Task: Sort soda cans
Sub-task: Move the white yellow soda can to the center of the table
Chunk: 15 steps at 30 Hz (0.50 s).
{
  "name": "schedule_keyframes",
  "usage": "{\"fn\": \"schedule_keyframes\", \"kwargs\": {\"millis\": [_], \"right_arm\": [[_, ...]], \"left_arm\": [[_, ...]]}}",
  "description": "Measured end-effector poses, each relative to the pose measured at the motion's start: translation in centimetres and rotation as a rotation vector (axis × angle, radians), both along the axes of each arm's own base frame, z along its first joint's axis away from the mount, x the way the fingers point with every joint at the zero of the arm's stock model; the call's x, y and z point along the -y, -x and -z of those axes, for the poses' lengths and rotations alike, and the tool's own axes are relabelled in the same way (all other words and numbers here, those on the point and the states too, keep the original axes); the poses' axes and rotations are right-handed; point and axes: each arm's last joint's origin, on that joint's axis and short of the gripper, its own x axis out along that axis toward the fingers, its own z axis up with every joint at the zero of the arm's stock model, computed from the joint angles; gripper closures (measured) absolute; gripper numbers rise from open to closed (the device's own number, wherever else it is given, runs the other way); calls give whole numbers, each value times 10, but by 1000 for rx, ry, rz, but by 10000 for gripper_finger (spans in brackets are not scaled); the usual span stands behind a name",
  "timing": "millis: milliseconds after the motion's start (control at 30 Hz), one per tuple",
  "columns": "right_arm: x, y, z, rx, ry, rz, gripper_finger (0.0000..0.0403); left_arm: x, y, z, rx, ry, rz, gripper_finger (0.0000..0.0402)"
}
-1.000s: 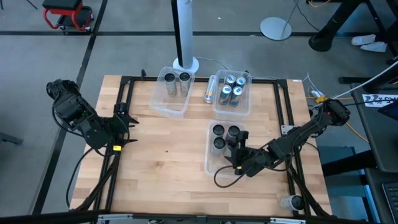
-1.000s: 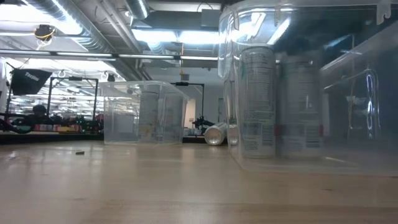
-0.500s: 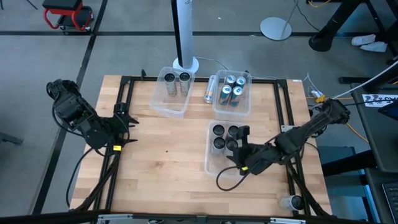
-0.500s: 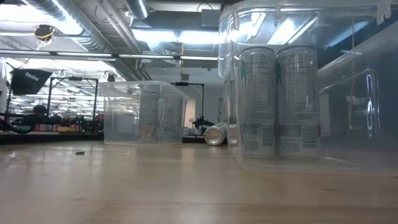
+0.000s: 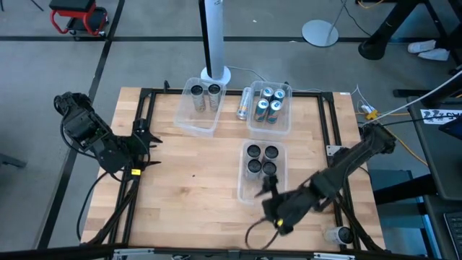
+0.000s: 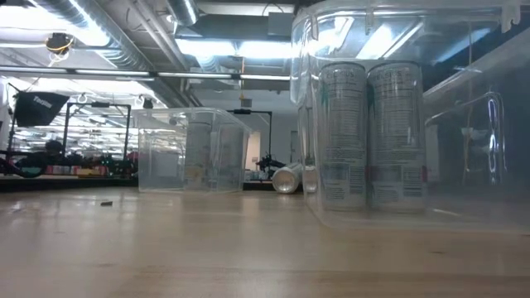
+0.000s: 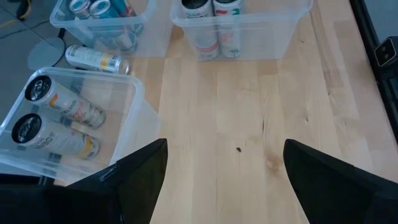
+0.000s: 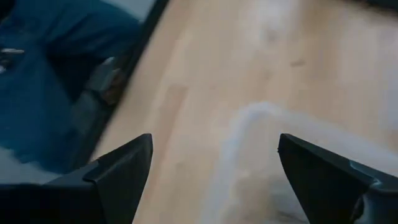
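Observation:
A lone can is standing at the near edge of the table. My right gripper goes there next and closes around the can's dark top end (image 5: 345, 235).
Several white soda cans (image 5: 260, 159) with black tops stand upright in the near clear bin (image 5: 249, 189); two of them show in the low view (image 6: 369, 136). Two silver-grey cans (image 5: 205, 92) stand in the far-left bin. Several blue-and-silver cans (image 5: 270, 103) stand in the far-right bin. One silver can (image 5: 245, 102) lies on its side between the far bins. My right gripper (image 5: 268, 202) is open and empty beside the near bin's near end. My left gripper (image 5: 142, 142) is open and empty at the table's left edge.
A black frame (image 5: 328, 123) runs around the wooden table top. Another can (image 5: 338, 234) stands on the table by its near right corner. Bare wood (image 5: 191, 173) lies between my left gripper and the near bin. A white post (image 5: 213, 36) stands behind the far bins.
My right gripper has drawn back out of the near bin toward the table's near edge. A silver-white can that it stood over now stands free and upright in the bin beside the others.

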Motion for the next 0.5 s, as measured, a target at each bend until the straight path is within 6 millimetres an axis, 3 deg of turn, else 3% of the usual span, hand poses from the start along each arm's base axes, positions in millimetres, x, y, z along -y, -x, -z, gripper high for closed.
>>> {"fn": "schedule_keyframes", "kwargs": {"millis": [133, 267, 500], "right_arm": [[-28, -4, 13, -111, -69, -5, 56], [-45, 6, 16, -289, -91, 53, 56], [-49, 48, -10, -599, -64, 250, 56]], "left_arm": [[0, 0, 0, 0, -1, 0, 94], [0, 0, 0, 0, -1, 0, 94], [0, 0, 0, -5, -39, 33, 94]]}}
